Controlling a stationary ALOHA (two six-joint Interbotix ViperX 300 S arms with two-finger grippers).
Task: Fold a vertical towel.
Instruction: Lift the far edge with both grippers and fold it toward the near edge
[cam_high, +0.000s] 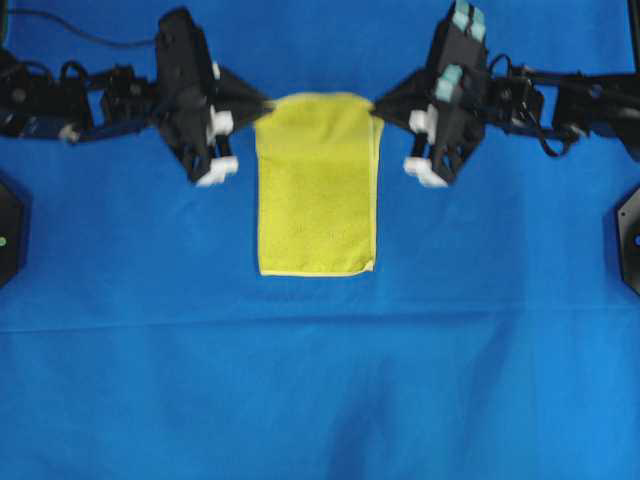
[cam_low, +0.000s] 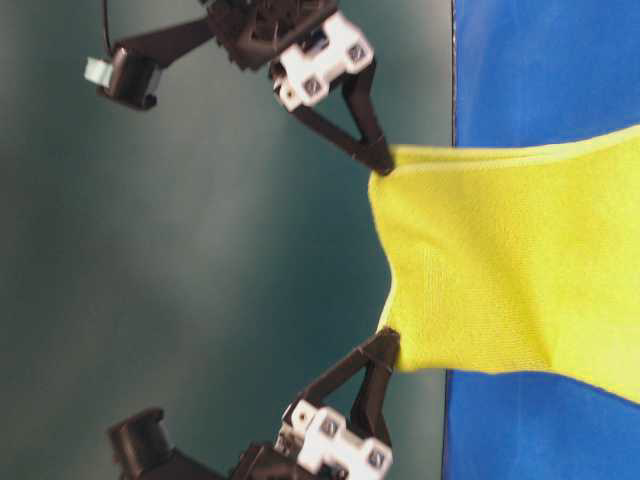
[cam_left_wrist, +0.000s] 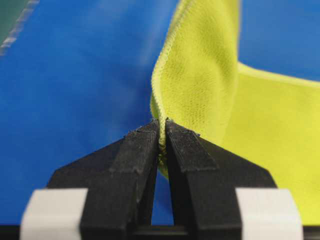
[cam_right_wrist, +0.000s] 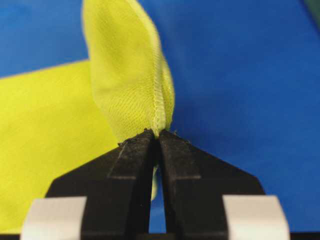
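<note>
Next, my left gripper lets go of the towel's lifted far corner just over the near hem's corner (cam_high: 260, 261) on that gripper's own side.
The yellow-green towel (cam_high: 318, 185) lies lengthwise on the blue cloth, its near hem flat and its far end lifted off the surface. My left gripper (cam_high: 266, 103) is shut on the towel's far left corner (cam_left_wrist: 161, 131). My right gripper (cam_high: 376, 102) is shut on the far right corner (cam_right_wrist: 159, 127). In the table-level view the raised edge (cam_low: 385, 245) sags between the two pinching grippers, the left gripper (cam_low: 388, 345) below and the right gripper (cam_low: 380, 158) above. Both wrist views show the hem clamped between black fingertips, the fabric folding upward from them.
A large blue cloth (cam_high: 320, 380) covers the table under the towel. Black fixtures stand at the left edge (cam_high: 8, 230) and right edge (cam_high: 630, 235). Cables run behind both arms at the far side.
</note>
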